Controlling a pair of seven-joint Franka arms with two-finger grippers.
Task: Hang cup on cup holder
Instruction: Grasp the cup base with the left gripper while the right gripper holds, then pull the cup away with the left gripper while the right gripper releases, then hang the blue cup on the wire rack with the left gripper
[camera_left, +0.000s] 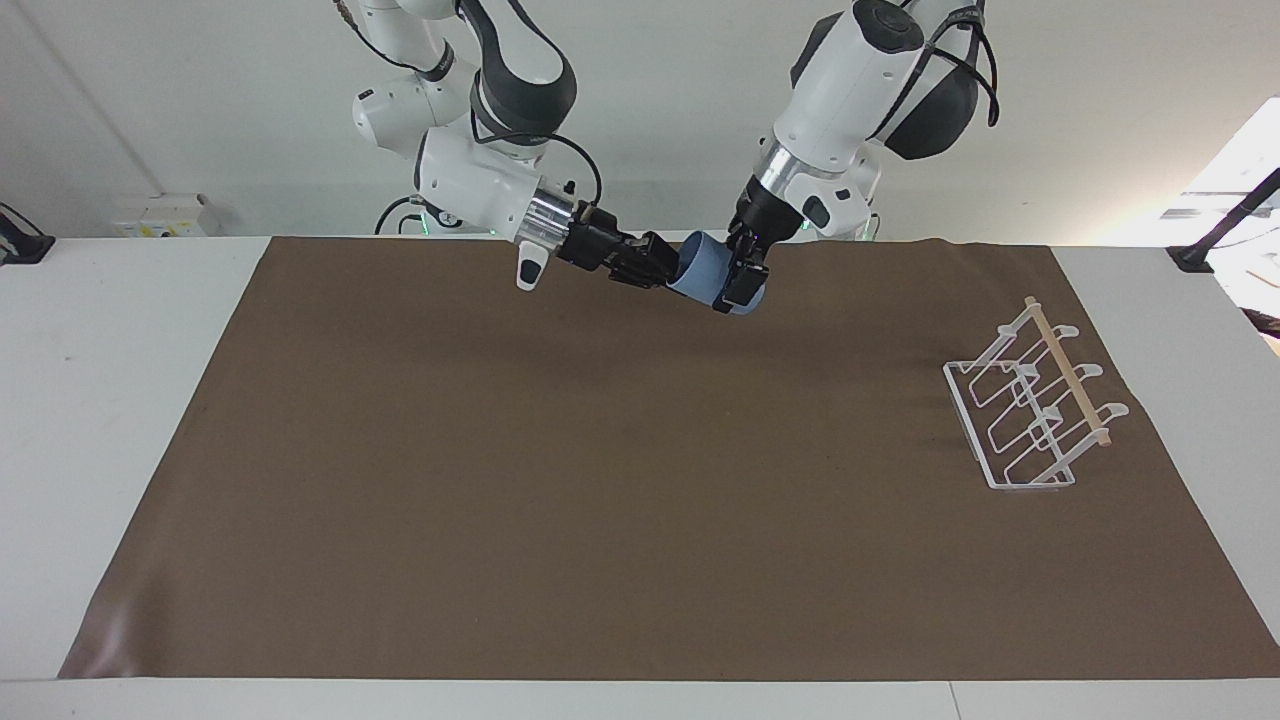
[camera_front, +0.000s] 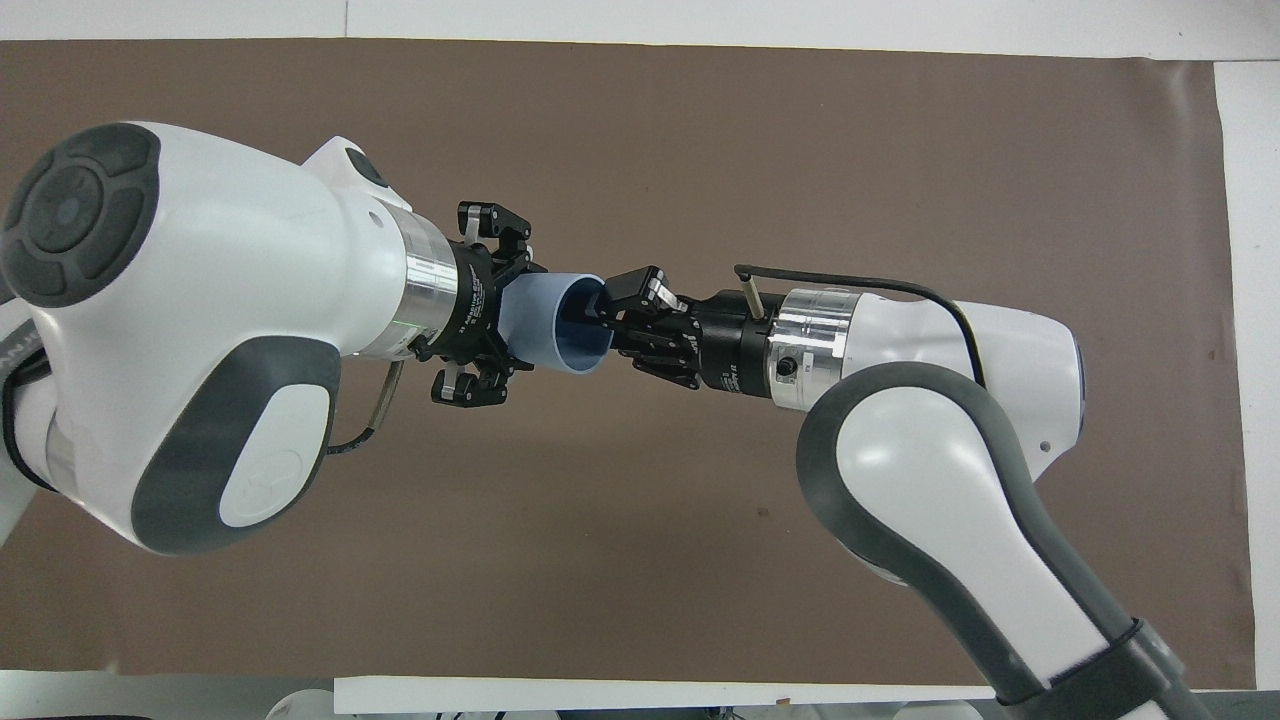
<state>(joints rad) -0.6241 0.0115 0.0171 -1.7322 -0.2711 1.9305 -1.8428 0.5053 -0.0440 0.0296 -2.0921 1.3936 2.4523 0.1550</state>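
The robot's left gripper will release the light-blue cup on the end hook of the white wire cup holder (camera_front: 136, 257).
The light-blue cup (camera_left: 705, 272) hangs tilted in the air over the middle of the mat, mouth toward the right arm; it also shows in the overhead view (camera_front: 545, 320). My left gripper (camera_left: 741, 284) is shut on the cup's body near its base, seen from above (camera_front: 487, 308). My right gripper (camera_left: 665, 270) sits at the cup's mouth, its tip reaching into it (camera_front: 598, 312). The white wire cup holder (camera_left: 1030, 410) with its wooden rod stands on the mat toward the left arm's end, apart from both grippers, and is hidden beneath the left arm in the overhead view.
A brown mat (camera_left: 600, 480) covers most of the white table (camera_left: 110, 400). A black clamp (camera_left: 1200, 250) sits at the table edge toward the left arm's end.
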